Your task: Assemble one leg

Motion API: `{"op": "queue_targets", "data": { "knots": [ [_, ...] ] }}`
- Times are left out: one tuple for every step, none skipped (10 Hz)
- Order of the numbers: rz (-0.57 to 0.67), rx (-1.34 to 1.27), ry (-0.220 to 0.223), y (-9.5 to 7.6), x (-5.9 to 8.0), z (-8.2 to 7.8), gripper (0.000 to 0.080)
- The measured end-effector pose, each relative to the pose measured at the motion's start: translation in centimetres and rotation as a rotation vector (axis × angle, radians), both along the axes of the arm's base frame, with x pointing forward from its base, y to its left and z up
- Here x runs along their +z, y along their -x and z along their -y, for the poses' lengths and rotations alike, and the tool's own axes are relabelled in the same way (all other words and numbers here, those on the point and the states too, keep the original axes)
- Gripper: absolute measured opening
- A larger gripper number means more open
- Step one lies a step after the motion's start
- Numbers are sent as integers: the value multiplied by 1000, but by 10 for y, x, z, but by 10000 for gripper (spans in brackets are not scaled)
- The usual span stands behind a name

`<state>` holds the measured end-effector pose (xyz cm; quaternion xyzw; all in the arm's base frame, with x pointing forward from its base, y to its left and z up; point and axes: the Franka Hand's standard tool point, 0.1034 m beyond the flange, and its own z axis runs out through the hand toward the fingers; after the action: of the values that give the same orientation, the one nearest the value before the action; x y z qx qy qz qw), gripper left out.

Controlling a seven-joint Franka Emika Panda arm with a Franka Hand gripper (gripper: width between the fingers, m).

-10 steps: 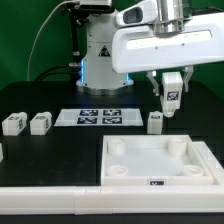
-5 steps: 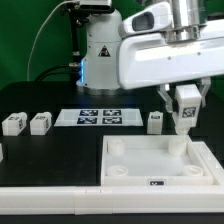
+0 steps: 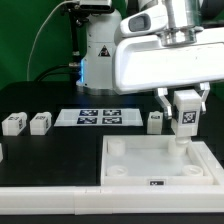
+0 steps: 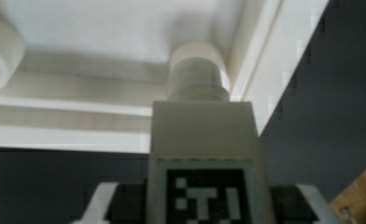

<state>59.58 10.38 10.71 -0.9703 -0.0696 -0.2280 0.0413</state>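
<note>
Next, the gripper releases the white leg, now held upright above the tray part, standing in the tray part's front corner socket [image 3: 192, 170] below it, near the white rail.
My gripper [image 3: 186, 122] is shut on a white leg [image 3: 186, 116] with a black-and-white tag, held upright above the near corner at the exterior view's right of the large white square tray-like part [image 3: 158, 172]. In the wrist view the held leg [image 4: 205, 150] fills the middle, its tip pointing at a round corner socket [image 4: 199, 72] of the tray part. The gripper [image 4: 205, 205] clamps it on both sides. Three more legs lie on the black table: two at the exterior view's left [image 3: 14, 124] [image 3: 40, 123] and one [image 3: 155, 122] beside the held leg.
The marker board [image 3: 97, 118] lies flat on the table behind the tray part. The robot base [image 3: 100, 50] stands at the back. A white rail [image 3: 50, 195] runs along the table's front edge.
The gripper has carried the leg toward the exterior view's right and lower, from above the loose leg to over the tray part's near corner socket.
</note>
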Motion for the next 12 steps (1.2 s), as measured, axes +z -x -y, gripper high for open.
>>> {"op": "queue_targets", "data": {
  "knots": [
    [107,-13,5,2,-2,5,289],
    [108,-13,6,4,-8,5,289],
    [110,-13,5,2,-8,4,289],
    [117,-11,2,-3,-7,1,290],
    [121,-10,0,-7,-8,-1,290],
    [124,-10,-2,-11,-9,-2,290],
    [124,-12,-4,-17,-15,-3,290],
    [123,-12,-6,-21,-20,-5,290],
    [121,-12,-7,-22,-23,-5,290],
    [117,-10,-7,-21,-27,-7,290],
    [114,-6,-7,-21,-29,-10,290],
    [110,-5,-7,-19,-32,-10,290]
  ]
}}
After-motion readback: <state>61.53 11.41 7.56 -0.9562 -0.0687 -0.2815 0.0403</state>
